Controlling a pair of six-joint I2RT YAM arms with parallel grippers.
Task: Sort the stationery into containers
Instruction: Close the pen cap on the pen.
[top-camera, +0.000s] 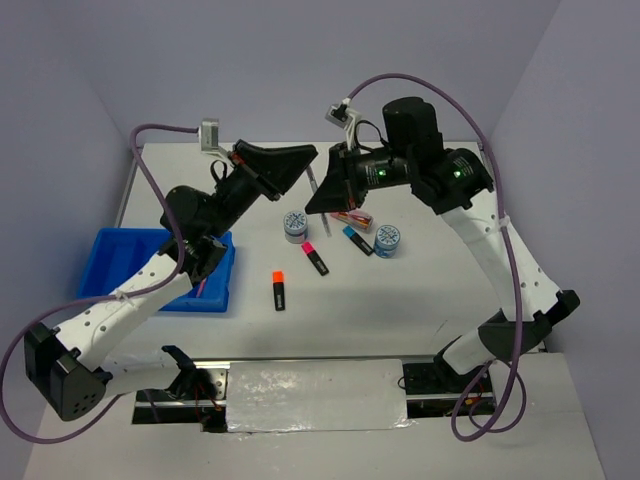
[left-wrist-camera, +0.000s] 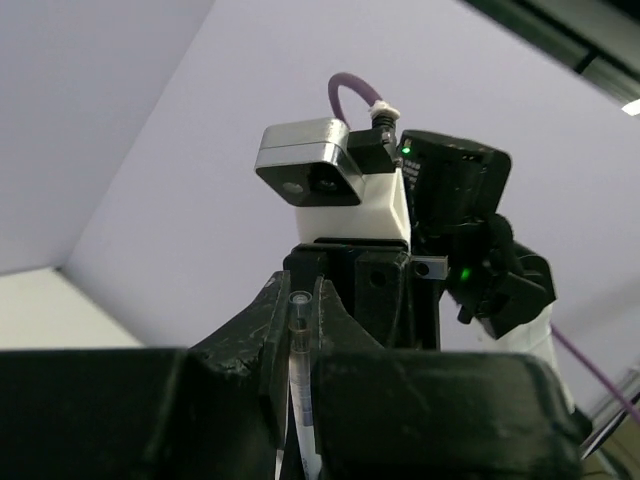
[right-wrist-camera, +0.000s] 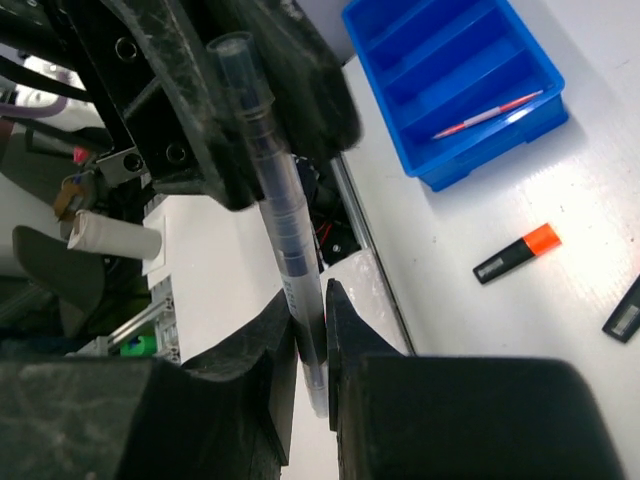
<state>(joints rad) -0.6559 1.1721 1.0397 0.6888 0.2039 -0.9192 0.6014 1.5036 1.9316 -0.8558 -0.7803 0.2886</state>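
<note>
I will open my left gripper, which holds the grey pen by its end, and take the pen nearer its middle (right-wrist-camera: 289, 225) before my right gripper lets go.
Both grippers hold one thin grey pen (top-camera: 311, 179) above the table's far middle. My left gripper (top-camera: 306, 158) is shut on one end; the pen (left-wrist-camera: 303, 400) runs between its fingers. My right gripper (top-camera: 314, 206) is shut on the other end; the pen (right-wrist-camera: 270, 170) runs from its jaws (right-wrist-camera: 310, 300) up into the left gripper (right-wrist-camera: 230, 100). The blue tray (top-camera: 120, 250) lies at the left with a pink pen (top-camera: 203, 288) in its rightmost compartment. Orange (top-camera: 278, 290), pink (top-camera: 315, 257) and blue (top-camera: 357, 240) highlighters, two discs (top-camera: 295, 225) (top-camera: 387, 240) and a pink case (top-camera: 352, 217) lie on the table.
The right wrist view shows the tray (right-wrist-camera: 490, 150) with the pink pen (right-wrist-camera: 490, 112), the orange highlighter (right-wrist-camera: 515, 253) and another highlighter (right-wrist-camera: 625, 310). The left arm's wrist camera (left-wrist-camera: 320, 185) faces the right wrist. Walls enclose the table on three sides.
</note>
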